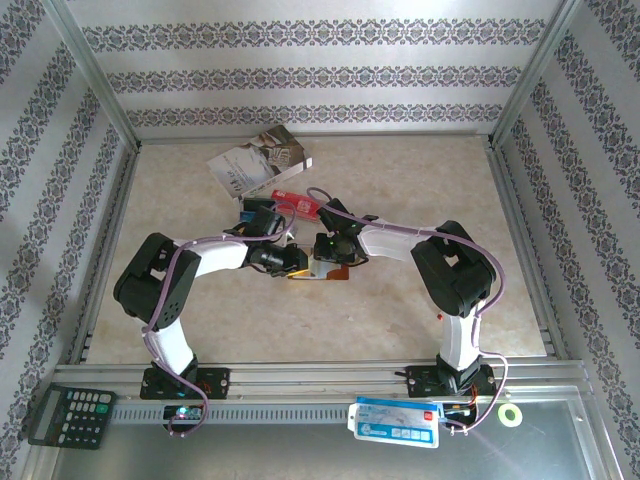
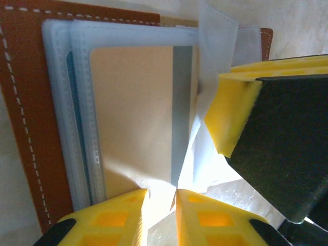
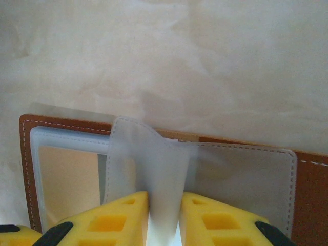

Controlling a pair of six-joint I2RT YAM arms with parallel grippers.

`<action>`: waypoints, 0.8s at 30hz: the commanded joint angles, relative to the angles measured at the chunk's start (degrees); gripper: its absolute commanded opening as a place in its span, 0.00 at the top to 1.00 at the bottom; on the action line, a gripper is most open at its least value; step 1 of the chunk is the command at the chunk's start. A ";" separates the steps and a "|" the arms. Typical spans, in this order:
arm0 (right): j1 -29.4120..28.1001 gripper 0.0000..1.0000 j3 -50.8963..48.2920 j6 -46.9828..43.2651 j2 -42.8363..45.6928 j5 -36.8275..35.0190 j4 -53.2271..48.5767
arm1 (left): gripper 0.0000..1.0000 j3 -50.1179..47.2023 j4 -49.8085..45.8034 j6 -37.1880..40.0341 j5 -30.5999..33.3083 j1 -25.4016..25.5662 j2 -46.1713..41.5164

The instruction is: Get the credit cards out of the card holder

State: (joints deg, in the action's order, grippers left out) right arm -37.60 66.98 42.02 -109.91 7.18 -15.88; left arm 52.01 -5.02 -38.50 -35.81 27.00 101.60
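My right gripper is holding the lifted clear sleeve, which crowds the tan card's edge, so it should lay the sleeve flat, then take the card by its grey stripe [image 2: 181, 102].
The brown leather card holder [image 2: 25, 102] lies open on the table, its clear plastic sleeves fanned out. A tan credit card [image 2: 133, 113] with a grey stripe sits in one sleeve, its lower corner reaching between my left gripper's [image 2: 161, 193] yellow fingers, which stand nearly closed around it. My right gripper [image 3: 164, 197] is shut on a lifted clear sleeve [image 3: 154, 159] of the card holder [image 3: 318, 195]. The same card [image 3: 66, 174] shows at the lower left there. From above, both grippers [image 1: 295, 262] [image 1: 325, 250] meet over the card holder [image 1: 335, 272] at mid-table.
A white-grey booklet [image 1: 260, 160] lies at the back, with a small red item [image 1: 295, 205] just in front of it. A calculator [image 1: 70, 415], a blue-white packet [image 1: 395, 420] and a green tape roll [image 1: 512, 415] rest on the near rail. Patterned walls enclose the table.
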 commanded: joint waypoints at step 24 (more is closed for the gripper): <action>5.83 0.55 -10.56 6.07 20.41 -3.40 1.62 | 0.71 4.65 7.16 -2.70 -5.73 1.99 1.28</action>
State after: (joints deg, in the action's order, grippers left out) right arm -32.40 58.48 46.46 -91.59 7.51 -14.26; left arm 55.18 -1.26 -39.79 -40.29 27.35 104.42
